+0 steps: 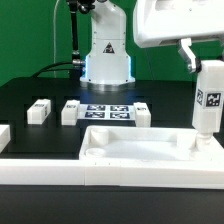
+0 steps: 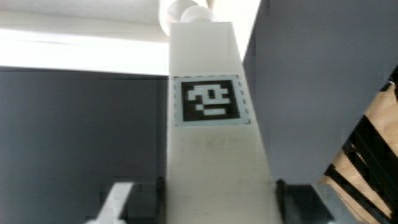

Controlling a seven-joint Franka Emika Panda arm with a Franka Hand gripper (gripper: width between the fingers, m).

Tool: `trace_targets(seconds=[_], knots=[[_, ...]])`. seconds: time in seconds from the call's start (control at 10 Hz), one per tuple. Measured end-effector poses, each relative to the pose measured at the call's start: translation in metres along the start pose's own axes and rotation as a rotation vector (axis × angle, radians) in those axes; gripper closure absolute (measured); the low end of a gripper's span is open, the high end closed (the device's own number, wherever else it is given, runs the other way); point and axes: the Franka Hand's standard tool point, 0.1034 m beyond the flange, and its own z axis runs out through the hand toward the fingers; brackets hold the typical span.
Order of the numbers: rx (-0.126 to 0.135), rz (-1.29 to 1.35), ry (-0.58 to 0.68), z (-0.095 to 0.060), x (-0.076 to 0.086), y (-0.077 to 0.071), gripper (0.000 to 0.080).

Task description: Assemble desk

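Observation:
I should release the white leg upright in the desk panel's front corner (image 1: 204, 156), far from the loose legs.
The desk panel (image 1: 104, 150), a large white rimmed rectangle, lies flat at the front of the black table. A white block leg (image 1: 207, 100) with a black-and-white tag is held upright over the panel's corner on the exterior view's right, its lower end still a little above the corner. My gripper (image 1: 203, 60) is shut on the leg's upper part. In the wrist view the leg (image 2: 214, 130) runs straight away from the camera, its tag facing me, with the gripper (image 2: 228, 205) clamped on both sides by dark fingers (image 2: 299, 203). The leg's far end does not touch the panel yet.
Two loose white legs (image 1: 38, 111) (image 1: 72, 110) lie behind the panel toward the exterior view's left, a third leg (image 1: 143, 113) beside the marker board (image 1: 108, 112). The arm's base (image 1: 107, 62) stands at the back. A long white rail (image 1: 110, 178) runs along the front edge.

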Motion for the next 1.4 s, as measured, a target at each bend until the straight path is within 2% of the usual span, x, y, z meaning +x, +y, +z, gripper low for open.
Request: trace_targets(seconds=[0.5, 0.9, 1.4], knots=[[-0.001, 0.01, -0.015, 0.015, -0.004, 0.004, 0.0509], [-0.001, 0.009, 0.013, 0.017, -0.001, 0.004, 0.0509], [-0.004, 0.012, 0.004, 0.03, -0.01, 0.007, 0.0509]])
